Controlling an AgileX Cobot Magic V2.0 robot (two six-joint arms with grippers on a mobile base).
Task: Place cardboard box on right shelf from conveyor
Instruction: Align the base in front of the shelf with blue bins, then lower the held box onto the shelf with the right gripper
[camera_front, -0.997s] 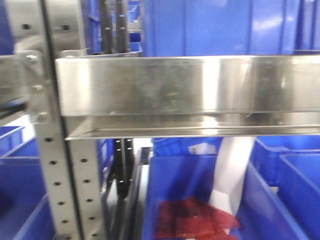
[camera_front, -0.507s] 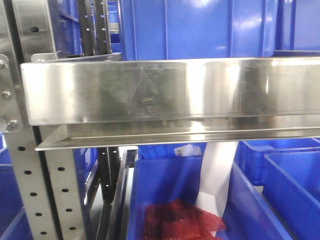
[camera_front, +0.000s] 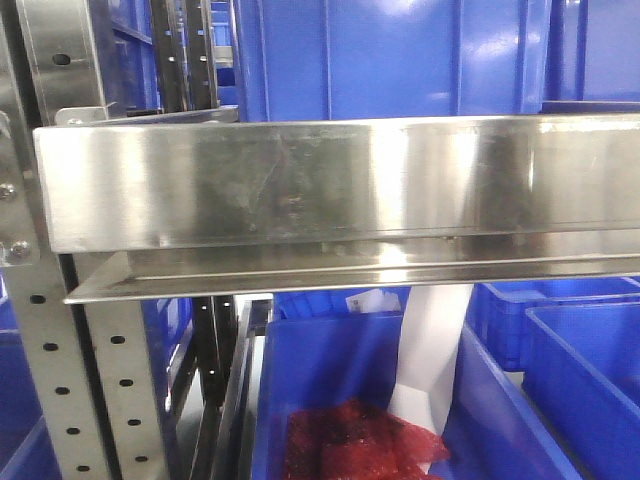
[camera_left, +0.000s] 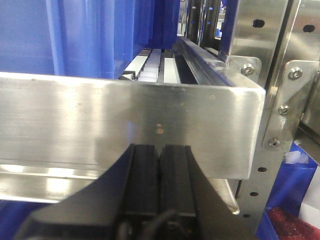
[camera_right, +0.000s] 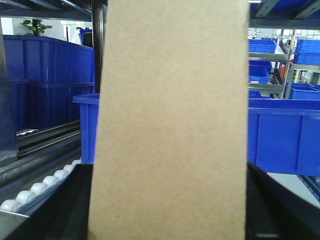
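My right gripper should release the cardboard box so that it sits between the shelf's steel front edge and the large blue bin (camera_front: 459, 94).
The tan cardboard box (camera_right: 170, 110) fills the middle of the right wrist view, standing upright between the black fingers (camera_right: 75, 200) of my right gripper (camera_right: 169, 167), which is shut on its two sides. The right shelf's shiny steel front lip (camera_front: 340, 180) spans the front view at mid height. In the left wrist view the left shelf's lip (camera_left: 100, 115) stands just beyond my left gripper (camera_left: 160, 147), whose black pads are pressed together with nothing between them. The conveyor is out of view.
Large blue bins (camera_front: 400, 60) sit on the shelf behind the lip. White roller tracks (camera_left: 155, 65) run back along it. A perforated grey upright (camera_front: 90, 390) stands at the left. Below, a blue bin (camera_front: 330, 370) holds red material (camera_front: 360, 445) and white paper (camera_front: 430, 350). More blue bins (camera_right: 280, 135) stand behind the box.
In the front view the shelf lip and the upright have slid to the left and grown slightly larger. The shift over the last half second is small.
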